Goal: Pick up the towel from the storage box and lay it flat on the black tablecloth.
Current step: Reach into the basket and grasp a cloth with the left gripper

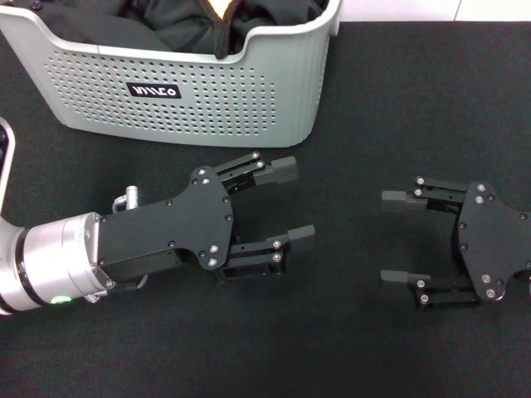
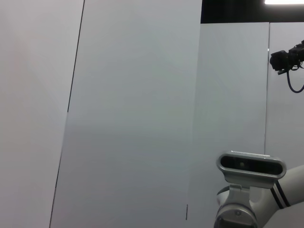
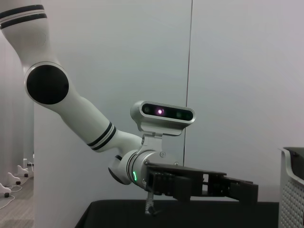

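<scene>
My left gripper should grip the towel on the dark edge [image 1: 217,31], beside the small tan patch at the storage box's near rim.
The storage box [image 1: 199,99], a light grey perforated basket with a black label, stands at the back left of the black tablecloth [image 1: 348,356]. Only dark cloths [image 1: 166,25] and a small tan patch show inside it; the grey-green towel is hidden or out of view. My left gripper [image 1: 294,201] is open and empty, held well above the tablecloth just in front of the box. My right gripper [image 1: 391,239] is open and empty, facing the left one across a gap. The right wrist view shows the left arm's gripper [image 3: 240,189] and the box's edge [image 3: 292,190].
The left arm's silver wrist [image 1: 50,265] reaches in from the left edge. The left wrist view shows pale wall panels [image 2: 133,114] and the right arm with its wrist camera. Bare tablecloth lies to the right of the box and along the front.
</scene>
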You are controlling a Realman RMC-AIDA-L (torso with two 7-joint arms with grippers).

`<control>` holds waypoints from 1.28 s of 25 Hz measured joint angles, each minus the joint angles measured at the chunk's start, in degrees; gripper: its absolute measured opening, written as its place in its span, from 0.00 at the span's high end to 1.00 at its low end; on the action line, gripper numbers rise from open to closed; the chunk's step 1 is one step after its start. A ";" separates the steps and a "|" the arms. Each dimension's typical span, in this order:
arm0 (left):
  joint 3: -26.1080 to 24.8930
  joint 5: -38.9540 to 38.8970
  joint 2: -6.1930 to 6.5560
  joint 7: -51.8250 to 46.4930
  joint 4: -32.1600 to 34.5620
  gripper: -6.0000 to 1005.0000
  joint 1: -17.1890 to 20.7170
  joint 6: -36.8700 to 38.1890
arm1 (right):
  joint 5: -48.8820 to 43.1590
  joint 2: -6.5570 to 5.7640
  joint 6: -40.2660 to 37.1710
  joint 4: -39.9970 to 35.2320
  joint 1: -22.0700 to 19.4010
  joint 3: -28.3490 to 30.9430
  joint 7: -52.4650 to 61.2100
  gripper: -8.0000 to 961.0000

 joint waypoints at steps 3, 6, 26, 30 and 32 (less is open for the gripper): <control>0.03 -0.01 0.00 0.00 0.00 0.21 0.00 0.00 | 0.05 0.00 0.00 0.33 0.00 0.00 -0.01 0.20; 0.09 -0.03 0.00 0.00 0.00 0.22 0.00 0.00 | 0.05 0.00 0.00 0.48 0.00 0.00 -0.01 0.20; -14.35 -8.12 -0.13 6.70 -0.61 0.25 -0.99 -13.88 | 0.17 0.08 0.35 2.94 0.21 0.00 -1.44 0.20; -14.36 -8.11 -0.32 10.35 -3.39 0.26 -3.37 -17.48 | 0.18 0.09 0.35 3.02 0.36 0.00 -1.44 0.20; -14.49 -8.42 -0.32 10.90 -4.15 0.27 -4.38 -19.54 | 0.19 0.09 0.35 3.26 0.41 0.00 -1.44 0.20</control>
